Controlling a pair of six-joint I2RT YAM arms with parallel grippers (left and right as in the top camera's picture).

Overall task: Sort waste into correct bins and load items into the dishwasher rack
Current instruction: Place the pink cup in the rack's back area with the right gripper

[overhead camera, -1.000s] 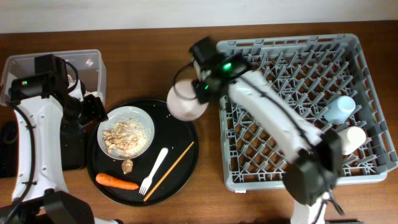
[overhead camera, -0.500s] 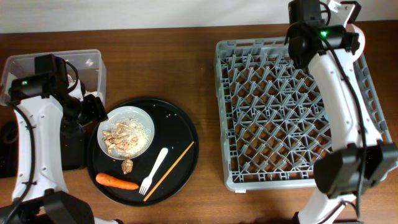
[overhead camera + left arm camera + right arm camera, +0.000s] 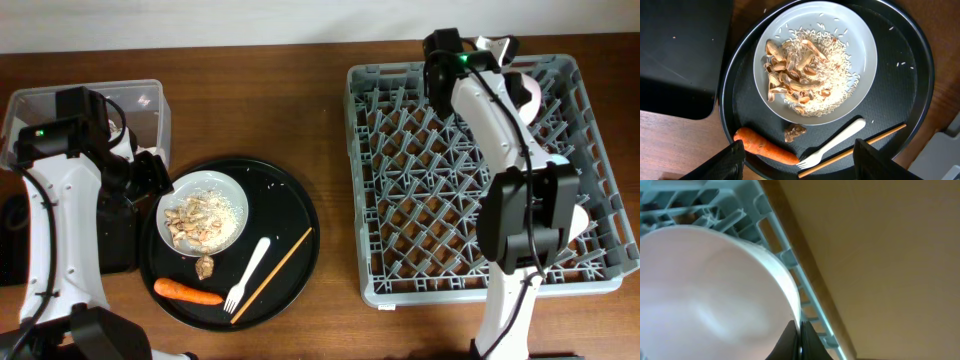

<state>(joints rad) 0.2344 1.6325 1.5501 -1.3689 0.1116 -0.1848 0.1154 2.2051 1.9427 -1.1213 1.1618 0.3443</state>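
The pink cup will go down among the pegs in the grey dishwasher rack's back middle part (image 3: 495, 117) from my right gripper.
My right gripper (image 3: 799, 335) is shut on the rim of the pink cup (image 3: 705, 295) and holds it tilted over the back right part of the grey dishwasher rack (image 3: 400, 200); the pink cup also shows in the overhead view (image 3: 528, 92). My left gripper (image 3: 800, 167) is open and empty, hovering at the left edge of the round tray, beside the pale plate. The pale plate (image 3: 860, 45) holds rice and beige chunks (image 3: 800, 75). The wrapper and tissue are not in view.
The plate, fork, chopstick and carrot lie on a large round black tray (image 3: 295, 215). The clear tub (image 3: 140, 95) stands at the back left, with the shallow black tray (image 3: 680, 50) in front of it. A white cup (image 3: 575, 220) peeks out beside my right arm.
My right arm has carried the pink cup from beside the round tray across to the rack's back right part. My left arm has not moved.
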